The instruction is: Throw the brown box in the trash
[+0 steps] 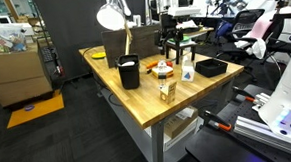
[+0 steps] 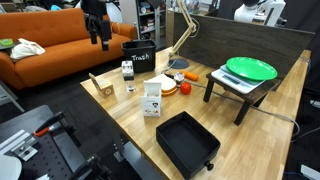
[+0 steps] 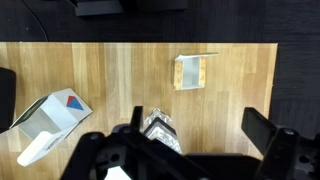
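Note:
The raised flap (image 1: 168, 85) (image 3: 196, 56) at the open top of the brown box is next for my gripper to go to and close on.
The brown box (image 3: 190, 72) is a small tan carton that stands on the wooden table near a corner. It shows in both exterior views (image 1: 167, 88) (image 2: 97, 84). The trash (image 1: 129, 72) is a black tapered bin with a black rim, labelled "Trash" in an exterior view (image 2: 139, 58); it stands farther in on the table, apart from the box. My gripper (image 3: 200, 135) is open and empty, high above the table beside the box. It hangs well above the box in both exterior views (image 1: 170, 45) (image 2: 100, 40).
A white carton (image 3: 50, 115) (image 2: 152, 98) and a small silvery packet (image 3: 160, 128) stand near the box. A red tomato (image 1: 163, 68), a flat black tray (image 2: 188, 140), a green plate on a stand (image 2: 250, 68) and a desk lamp (image 1: 112, 15) are also on the table.

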`<act>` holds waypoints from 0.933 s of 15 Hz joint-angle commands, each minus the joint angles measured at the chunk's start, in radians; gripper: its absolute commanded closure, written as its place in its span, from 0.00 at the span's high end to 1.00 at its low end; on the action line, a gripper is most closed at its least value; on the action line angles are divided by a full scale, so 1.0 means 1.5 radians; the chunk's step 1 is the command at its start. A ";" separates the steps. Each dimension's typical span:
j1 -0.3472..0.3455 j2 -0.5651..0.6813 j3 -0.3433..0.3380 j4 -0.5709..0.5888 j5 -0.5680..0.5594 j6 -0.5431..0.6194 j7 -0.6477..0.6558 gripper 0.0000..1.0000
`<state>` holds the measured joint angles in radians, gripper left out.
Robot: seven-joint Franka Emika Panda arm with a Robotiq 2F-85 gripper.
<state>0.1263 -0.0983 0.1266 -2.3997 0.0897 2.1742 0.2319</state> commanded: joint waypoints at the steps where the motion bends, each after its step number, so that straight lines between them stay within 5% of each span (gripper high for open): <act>1: 0.000 0.011 -0.001 0.005 0.027 -0.003 -0.038 1.00; 14: 0.005 0.055 0.006 -0.009 0.026 0.041 -0.015 1.00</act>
<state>0.1281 -0.0675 0.1284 -2.4082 0.1093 2.1848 0.2118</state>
